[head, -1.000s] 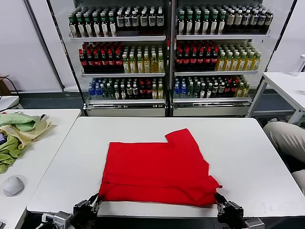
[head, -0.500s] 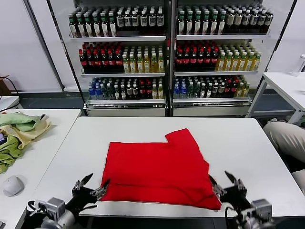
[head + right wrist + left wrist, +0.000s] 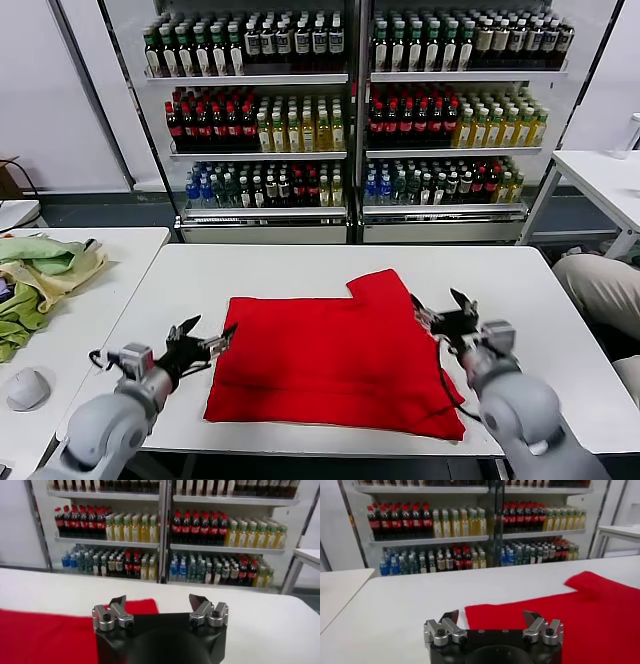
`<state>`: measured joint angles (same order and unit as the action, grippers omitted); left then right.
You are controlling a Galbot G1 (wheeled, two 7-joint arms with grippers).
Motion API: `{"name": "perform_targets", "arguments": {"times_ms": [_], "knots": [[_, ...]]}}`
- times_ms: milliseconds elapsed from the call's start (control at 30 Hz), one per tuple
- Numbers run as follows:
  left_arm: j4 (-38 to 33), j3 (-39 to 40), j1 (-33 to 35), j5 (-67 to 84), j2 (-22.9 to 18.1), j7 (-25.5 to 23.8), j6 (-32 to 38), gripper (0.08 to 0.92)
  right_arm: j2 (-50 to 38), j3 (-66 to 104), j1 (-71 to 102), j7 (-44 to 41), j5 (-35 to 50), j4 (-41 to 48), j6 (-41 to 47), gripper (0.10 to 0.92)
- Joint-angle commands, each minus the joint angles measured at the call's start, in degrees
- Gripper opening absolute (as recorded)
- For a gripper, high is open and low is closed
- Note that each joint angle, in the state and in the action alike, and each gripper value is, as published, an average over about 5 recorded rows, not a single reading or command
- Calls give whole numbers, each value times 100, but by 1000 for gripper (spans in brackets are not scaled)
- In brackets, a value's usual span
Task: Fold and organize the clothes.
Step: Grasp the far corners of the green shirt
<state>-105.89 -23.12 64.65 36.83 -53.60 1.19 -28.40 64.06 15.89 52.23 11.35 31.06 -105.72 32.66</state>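
The robot's right gripper will next close on the far corner of the sleeve (image 3: 390,272) (image 3: 152,601) that sticks out from the red T-shirt.
The red T-shirt (image 3: 335,355) lies partly folded and flat on the white table (image 3: 300,265), one sleeve sticking out at its far right corner. No chest print shows. My left gripper (image 3: 207,340) is open and empty, hovering just off the shirt's left edge. My right gripper (image 3: 443,306) is open and empty, above the shirt's right edge near the sleeve. The left wrist view shows the shirt (image 3: 570,610) beyond my open left gripper (image 3: 491,617). The right wrist view shows a red corner (image 3: 60,635) beside my open right gripper (image 3: 157,602).
A side table at the left holds pale green and yellow cloths (image 3: 40,275) and a computer mouse (image 3: 28,390). Shelves of bottles (image 3: 350,110) stand behind the table. A person's knee (image 3: 600,290) is at the right edge.
Both grippers let go of the shirt's near hem, opened, and rose from the table's front edge to the shirt's left and right sides. The hem now lies flat.
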Motion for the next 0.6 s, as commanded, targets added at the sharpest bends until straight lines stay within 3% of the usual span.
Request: {"name": "perform_targets", "arguments": {"times_ms": [33,300,600], "knots": [[2214,889,-1919,-171,51,-382,-49,823,837,-860,-2028,-30,-385,2610,47,823],[2536,1060,-2108,-136,-38,-956,63,823,1251,-816,-2172,-64,-783,3478,0,823],[2773,1223,-2269,-142,-179,-1003,151,823,1486,-610,-2159,-205,-1205,4076,-318,823]]}}
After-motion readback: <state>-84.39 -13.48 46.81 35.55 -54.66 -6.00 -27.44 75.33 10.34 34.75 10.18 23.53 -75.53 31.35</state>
